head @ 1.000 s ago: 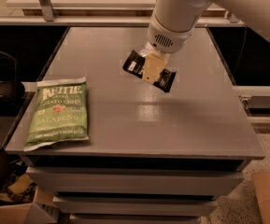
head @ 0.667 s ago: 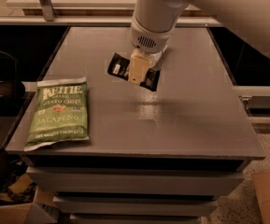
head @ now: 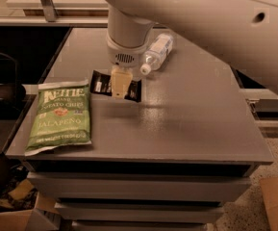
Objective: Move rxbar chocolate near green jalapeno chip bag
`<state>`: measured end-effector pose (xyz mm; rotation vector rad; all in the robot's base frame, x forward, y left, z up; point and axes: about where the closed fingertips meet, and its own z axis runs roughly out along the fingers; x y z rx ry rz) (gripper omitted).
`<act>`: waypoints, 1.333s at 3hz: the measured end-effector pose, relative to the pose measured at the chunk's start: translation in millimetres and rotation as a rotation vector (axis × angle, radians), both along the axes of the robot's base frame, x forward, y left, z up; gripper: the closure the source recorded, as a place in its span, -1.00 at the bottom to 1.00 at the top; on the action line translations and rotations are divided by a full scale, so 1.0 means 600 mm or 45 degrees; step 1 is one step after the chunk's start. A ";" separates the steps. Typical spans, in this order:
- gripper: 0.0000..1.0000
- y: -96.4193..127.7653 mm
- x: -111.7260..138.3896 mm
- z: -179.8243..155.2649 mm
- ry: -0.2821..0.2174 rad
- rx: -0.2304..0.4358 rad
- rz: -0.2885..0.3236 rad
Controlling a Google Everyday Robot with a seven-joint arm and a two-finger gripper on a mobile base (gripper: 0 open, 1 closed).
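The robot's gripper needs to release the rxbar chocolate on the grey tabletop (head: 110,107) beside the top half of the green jalapeno chip bag.
The green jalapeno chip bag (head: 60,115) lies flat at the front left of the grey tabletop (head: 191,124). The rxbar chocolate (head: 100,83), a small black wrapper with white text, hangs just right of the bag's top right corner. My gripper (head: 120,84) comes down from the white arm and is shut on the middle of the bar, holding it a little above the table; a shadow lies under it. The cream fingers (head: 120,80) cover the bar's middle.
A clear plastic water bottle (head: 157,52) lies on its side behind and to the right of the gripper. The big white arm (head: 201,18) spans the top right. Cardboard boxes (head: 277,201) sit on the floor at both lower corners.
The gripper has carried the rxbar chocolate left and toward the front, from mid-table to beside the chip bag's upper right corner. The water bottle is now uncovered behind it.
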<state>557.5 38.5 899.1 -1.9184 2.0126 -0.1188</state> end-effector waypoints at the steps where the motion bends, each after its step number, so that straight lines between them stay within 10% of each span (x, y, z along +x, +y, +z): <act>1: 1.00 0.025 -0.007 -0.033 0.027 -0.020 0.065; 4: 1.00 0.052 -0.042 -0.066 0.036 -0.053 0.277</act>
